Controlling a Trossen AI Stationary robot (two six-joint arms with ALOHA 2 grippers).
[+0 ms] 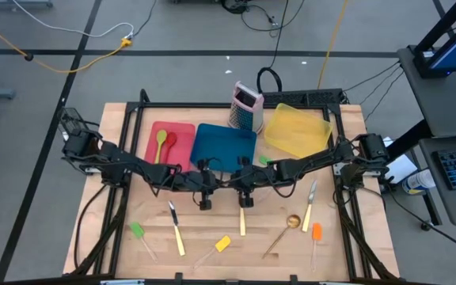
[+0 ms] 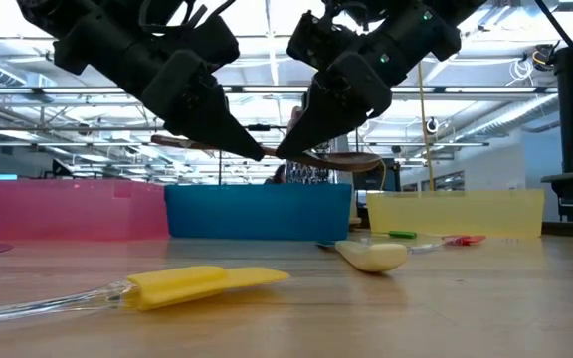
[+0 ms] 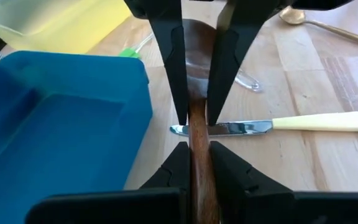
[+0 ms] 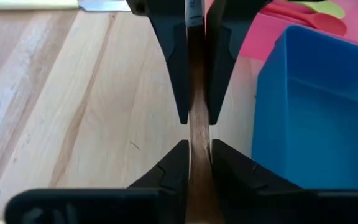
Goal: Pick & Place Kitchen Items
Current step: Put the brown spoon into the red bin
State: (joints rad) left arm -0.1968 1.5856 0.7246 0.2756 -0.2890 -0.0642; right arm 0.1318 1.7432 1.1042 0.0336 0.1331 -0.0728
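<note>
My left gripper has the wooden spoon. It will let go of the spoon in the red tray point(image 1: 179, 149), between the red spoon and the blue tray.
A wooden spoon point(image 2: 341, 159) hangs in the air just in front of the blue tray point(image 1: 224, 146), its bowl toward the table's right. My left gripper point(image 1: 205, 188) and my right gripper point(image 1: 244, 187) meet tip to tip at mid-table, and both are shut on the spoon's handle. In the left wrist view my own fingers point(image 3: 196, 158) are at the bottom and the right gripper's at the top; the right wrist view point(image 4: 194, 155) shows the reverse. Other utensils lie on the table nearer the front edge. My left gripper pinches the wooden spoon's handle point(image 3: 199, 134) between its two fingers, on the side away from the bowl. It comes from the table's left, slanting down. The spoon is lifted clear of the table, about level. My right gripper pinches the same handle point(image 4: 197, 134) between its two fingers, on the side nearer the bowl point(image 3: 197, 43). It comes from the table's right, slanting down. Its fingertips stand close against the left gripper's.
A red tray point(image 1: 182, 133) holds a green spoon point(image 1: 161, 142); the yellow tray point(image 1: 298, 131) and the grater point(image 1: 246, 107) stand at the back. On the front half lie a green spatula point(image 1: 138, 232), knives point(image 1: 176, 229), a yellow spatula point(image 1: 222, 244), a gold spoon point(image 1: 287, 226) and an orange spatula point(image 1: 316, 233).
</note>
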